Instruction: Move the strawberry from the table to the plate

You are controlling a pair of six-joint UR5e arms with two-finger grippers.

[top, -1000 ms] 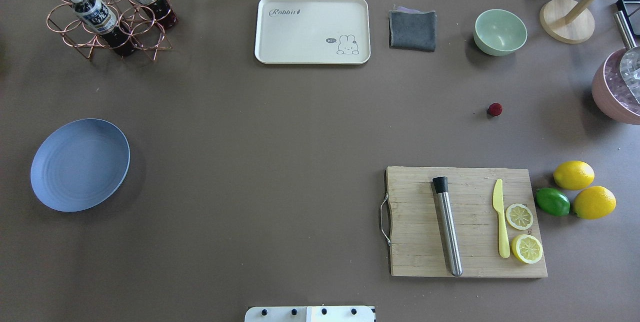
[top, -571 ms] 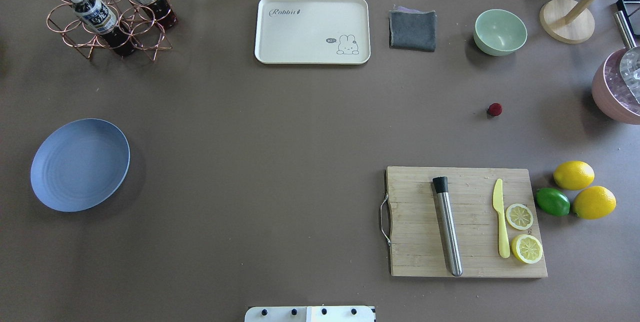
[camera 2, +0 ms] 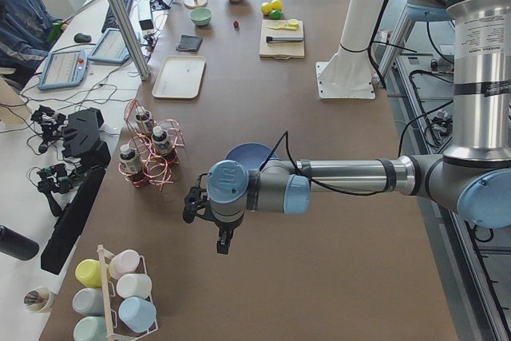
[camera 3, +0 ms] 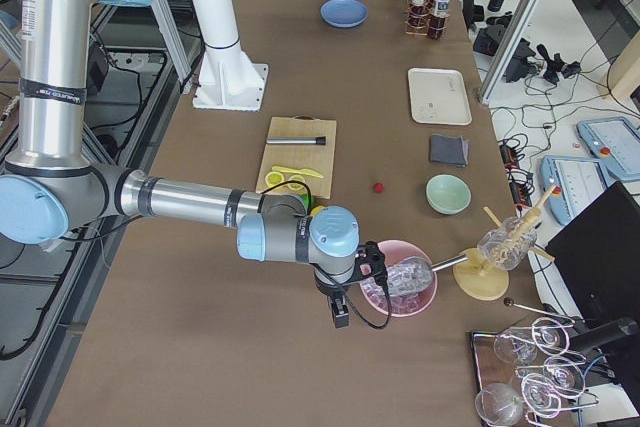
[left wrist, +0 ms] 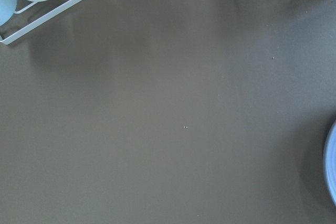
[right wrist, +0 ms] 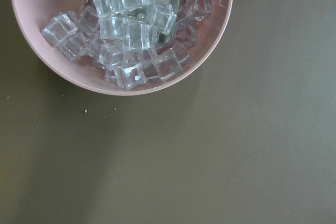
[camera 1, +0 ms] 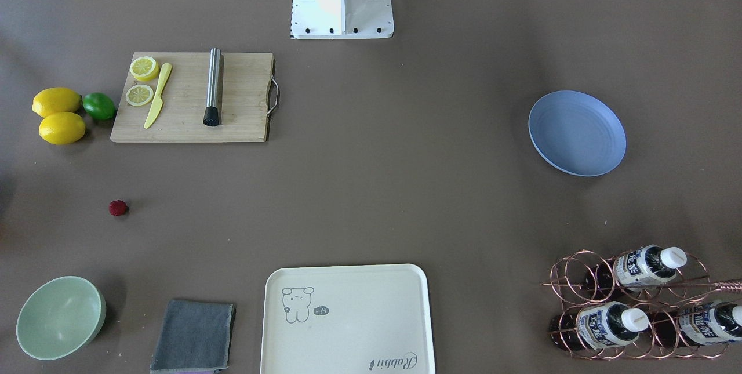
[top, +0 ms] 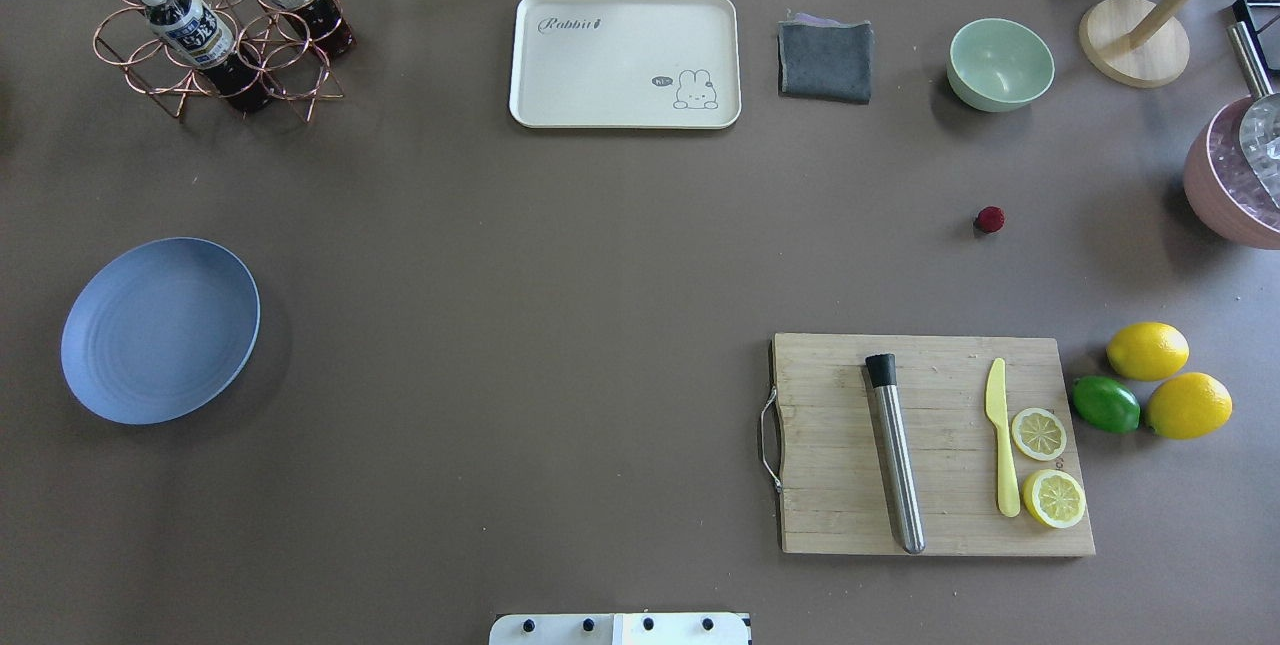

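Observation:
My left gripper is going to close on the pale blue plate's rim (camera 1: 624,142) (left wrist: 326,162), on the side farthest from the cutting board.
The strawberry (top: 989,218) (camera 1: 118,207) (camera 3: 378,187) is a tiny dark-red berry lying alone on the brown table (top: 550,275), right of centre in the overhead view. The pale blue plate (top: 160,330) (camera 1: 577,141) sits far off at the table's left side with nothing on it; its rim shows in the left wrist view (left wrist: 332,166). My left gripper (camera 2: 223,243) hangs beyond the plate, over the table's left end area. My right gripper (camera 3: 340,315) hangs beside a pink bowl, well away from the strawberry. Both show only in side views, so I cannot tell their state.
A cutting board (top: 930,445) holds a steel muddler, a yellow knife and lemon slices; lemons and a lime (top: 1105,403) lie beside it. A green bowl (top: 1000,63), grey cloth (top: 825,60), cream tray (top: 625,60), bottle rack (top: 215,20) and pink ice bowl (right wrist: 121,30) line the edges.

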